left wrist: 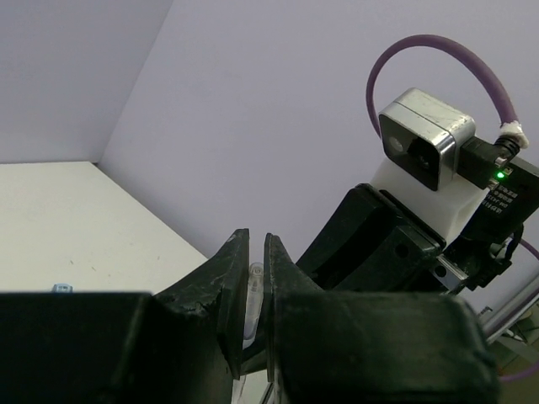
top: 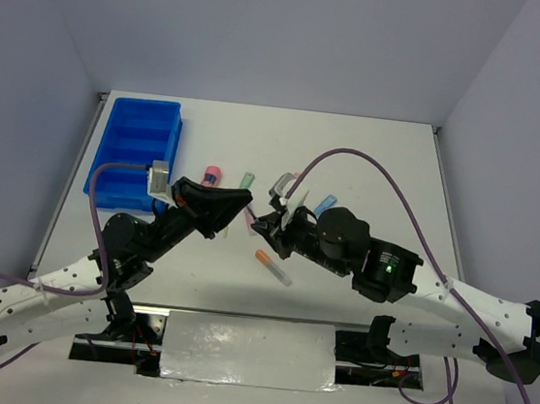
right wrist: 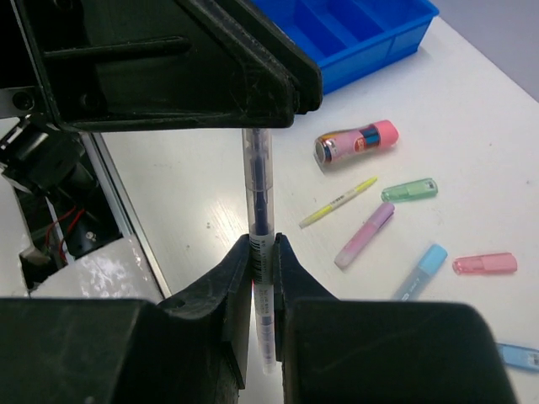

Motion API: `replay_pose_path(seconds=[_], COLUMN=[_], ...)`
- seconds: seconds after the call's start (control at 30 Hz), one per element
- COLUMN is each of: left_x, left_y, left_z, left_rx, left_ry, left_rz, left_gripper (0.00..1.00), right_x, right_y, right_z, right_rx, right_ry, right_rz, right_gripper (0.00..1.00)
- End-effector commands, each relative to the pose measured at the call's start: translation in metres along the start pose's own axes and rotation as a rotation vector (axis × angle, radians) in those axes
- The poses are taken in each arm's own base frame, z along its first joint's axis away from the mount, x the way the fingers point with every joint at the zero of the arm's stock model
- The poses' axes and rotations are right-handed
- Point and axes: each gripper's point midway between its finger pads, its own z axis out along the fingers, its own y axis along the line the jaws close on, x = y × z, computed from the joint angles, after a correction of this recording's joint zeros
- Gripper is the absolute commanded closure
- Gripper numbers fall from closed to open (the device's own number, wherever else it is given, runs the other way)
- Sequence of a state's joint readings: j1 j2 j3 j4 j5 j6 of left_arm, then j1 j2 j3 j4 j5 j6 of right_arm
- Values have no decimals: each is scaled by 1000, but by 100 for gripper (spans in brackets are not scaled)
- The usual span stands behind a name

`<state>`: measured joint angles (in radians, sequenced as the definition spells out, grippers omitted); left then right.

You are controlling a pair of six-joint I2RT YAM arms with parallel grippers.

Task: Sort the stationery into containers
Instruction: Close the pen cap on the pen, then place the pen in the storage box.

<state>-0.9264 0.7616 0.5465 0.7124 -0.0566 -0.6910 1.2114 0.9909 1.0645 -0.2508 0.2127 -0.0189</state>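
Observation:
The clear pen is held just by its very end in my left gripper, so that gripper should open and grip the pen's body nearer my right gripper (right wrist: 259,192) before carrying it.
A clear pen with dark ink (right wrist: 256,185) hangs in the air between my two grippers. My right gripper (right wrist: 264,244) is shut on its lower part. My left gripper (left wrist: 256,240) is closed round its other end (left wrist: 252,290). In the top view the left gripper (top: 246,202) and right gripper (top: 259,226) meet tip to tip over the middle of the table. The blue compartment tray (top: 140,143) stands at the far left and also shows in the right wrist view (right wrist: 354,34); no stationery shows in it.
On the table lie a brown-pink tube (right wrist: 355,142), a thin yellow pen (right wrist: 338,202), a green marker (right wrist: 409,190), a purple marker (right wrist: 365,235), a light blue marker (right wrist: 420,271) and a pink marker (right wrist: 484,264). An orange marker (top: 273,267) lies near the front.

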Motion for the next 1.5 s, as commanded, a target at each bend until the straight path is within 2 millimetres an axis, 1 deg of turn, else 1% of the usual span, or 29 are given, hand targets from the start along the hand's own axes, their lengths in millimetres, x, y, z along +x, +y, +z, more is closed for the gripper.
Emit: replay_pose_path(seconds=[0.0, 0.1, 0.13, 0.17, 0.2, 0.23, 0.27, 0.3, 0.33, 0.37, 0.4, 0.43, 0.47, 0.5, 0.53, 0.6, 0.63, 0.7, 0.73, 0.87, 0.97, 1.13, 1.17, 1.27, 1.3, 1.33, 1.37, 1.4, 1.47], left_x=[156, 155, 146, 143, 137, 116, 102, 95, 68, 55, 28, 16, 4, -14, -22, -40, -44, -49, -49, -42, -32, -17, -6, 3, 3, 6, 7, 7, 5], left_y=[44, 46, 43, 51, 52, 44, 49, 54, 41, 42, 27, 22, 17, 8, 4, -8, -11, -19, -20, -23, -19, -2, 5, 9, 9, 10, 11, 11, 16], left_z=[-68, -69, -66, -68, -67, -59, -55, -58, -49, -47, -39, -36, -34, -31, -30, -27, -27, -25, -24, -23, -21, -21, -24, -22, -21, -20, -19, -18, -16], left_rx=[-112, -131, -127, -180, -203, -199, -252, -294, -282, -314, -283, -276, -270, -252, -244, -217, -207, -175, -171, -145, -151, -204, -228, -231, -229, -231, -235, -237, -265], left_ry=[582, 584, 561, 559, 548, 501, 455, 460, 402, 376, 312, 280, 250, 211, 192, 156, 149, 148, 149, 178, 206, 231, 268, 291, 291, 297, 301, 300, 288], left_rz=[-83, -73, -62, -47, -33, -19, 6, 31, 45, 66, 85, 97, 106, 123, 132, 149, 155, 165, 166, 166, 166, 164, 164, 162, 162, 161, 162, 162, 165], left_gripper=[100, 100, 100, 100, 100, 97, 80, 71, 63, 48, 42, 38, 34, 33, 34, 34, 34, 34, 34, 36, 39, 42, 43, 48, 53, 63, 68, 80, 91], right_x=[-215, -214, -211, -201, -193, -186, -165, -153, -142, -121, -112, -104, -88, -83, -73, -64, -57, -51, -48, -47, -49, -53, -52, -52, -50, -49, -48, -45, -42], right_y=[-29, -24, -23, -21, -19, -17, -12, -6, -1, 1, 5, 7, 10, 14, 16, 19, 22, 24, 25, 30, 31, 31, 32, 36, 37, 38, 39, 39, 39], right_z=[-65, -60, -59, -54, -50, -47, -36, -31, -26, -18, -15, -13, -8, -7, -3, -1, 2, 5, 7, 10, 9, 7, 7, 10, 12, 13, 14, 16, 17], right_rx=[51, 27, 20, 13, 6, -3, -20, -51, -73, -77, -91, -102, -112, -130, -132, -142, -148, -152, -153, -177, -179, -183, -184, -201, -206, -207, -211, -209, -210], right_ry=[-706, -699, -693, -666, -647, -629, -571, -544, -518, -471, -449, -431, -398, -385, -360, -339, -322, -305, -292, -278, -284, -293, -289, -280, -273, -269, -265, -260, -256], right_rz=[146, 137, 137, 138, 135, 129, 115, 111, 142, 149, 156, 177, 186, 200, 205, 213, 218, 222, 225, 219, 218, 217, 218, 218, 216, 216, 215, 213, 213], right_gripper=[100, 100, 100, 100, 100, 100, 100, 100, 100, 100, 100, 100, 100, 100, 100, 100, 100, 100, 100, 100, 100, 100, 100, 100, 100, 100, 100, 100, 100])
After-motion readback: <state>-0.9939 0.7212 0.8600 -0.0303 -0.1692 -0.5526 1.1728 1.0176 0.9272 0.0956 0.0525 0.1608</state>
